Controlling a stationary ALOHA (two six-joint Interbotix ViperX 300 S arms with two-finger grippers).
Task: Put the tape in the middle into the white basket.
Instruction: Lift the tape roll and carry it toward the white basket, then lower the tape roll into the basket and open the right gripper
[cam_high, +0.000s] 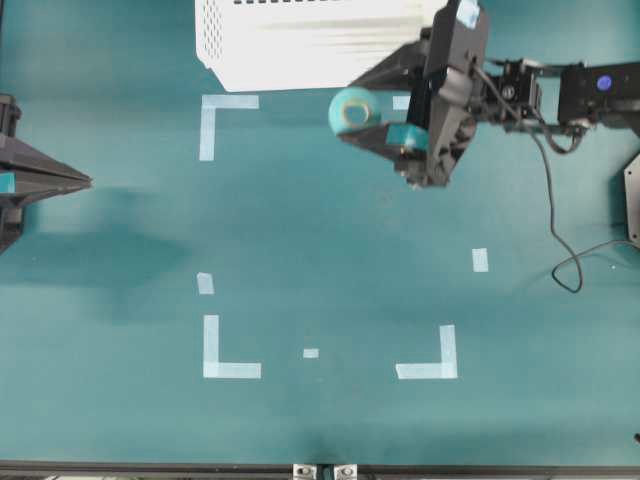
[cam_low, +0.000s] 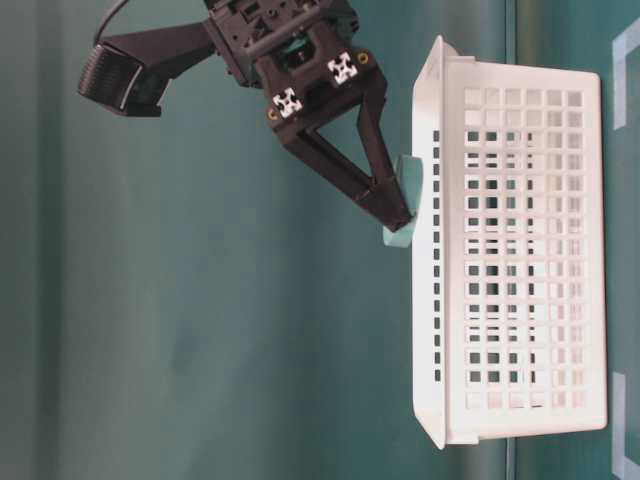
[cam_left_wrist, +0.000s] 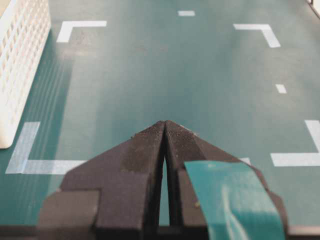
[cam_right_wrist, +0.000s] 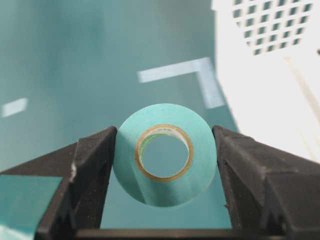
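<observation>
Next, I let go of the tape with my right gripper above the white basket's bottom (cam_high: 382, 23), toward the end nearest my right arm.
The tape (cam_high: 351, 110) is a light teal ring with a tan core. My right gripper (cam_high: 352, 112) is shut on it and holds it in the air beside the near wall of the white basket (cam_high: 300, 45). In the right wrist view the roll (cam_right_wrist: 165, 155) sits pinched between both fingers, with the basket (cam_right_wrist: 265, 75) at the upper right. At table level the roll (cam_low: 408, 190) hangs just outside the basket's rim (cam_low: 430, 250). My left gripper (cam_high: 85, 182) is shut and empty at the far left, its jaws pressed together (cam_left_wrist: 165, 125).
Pale tape strips mark corners on the teal table (cam_high: 215, 120), (cam_high: 225, 355), (cam_high: 435, 360). Small strips lie between them (cam_high: 480, 260), (cam_high: 205, 283), (cam_high: 311, 353). A black cable (cam_high: 560, 240) trails at the right.
</observation>
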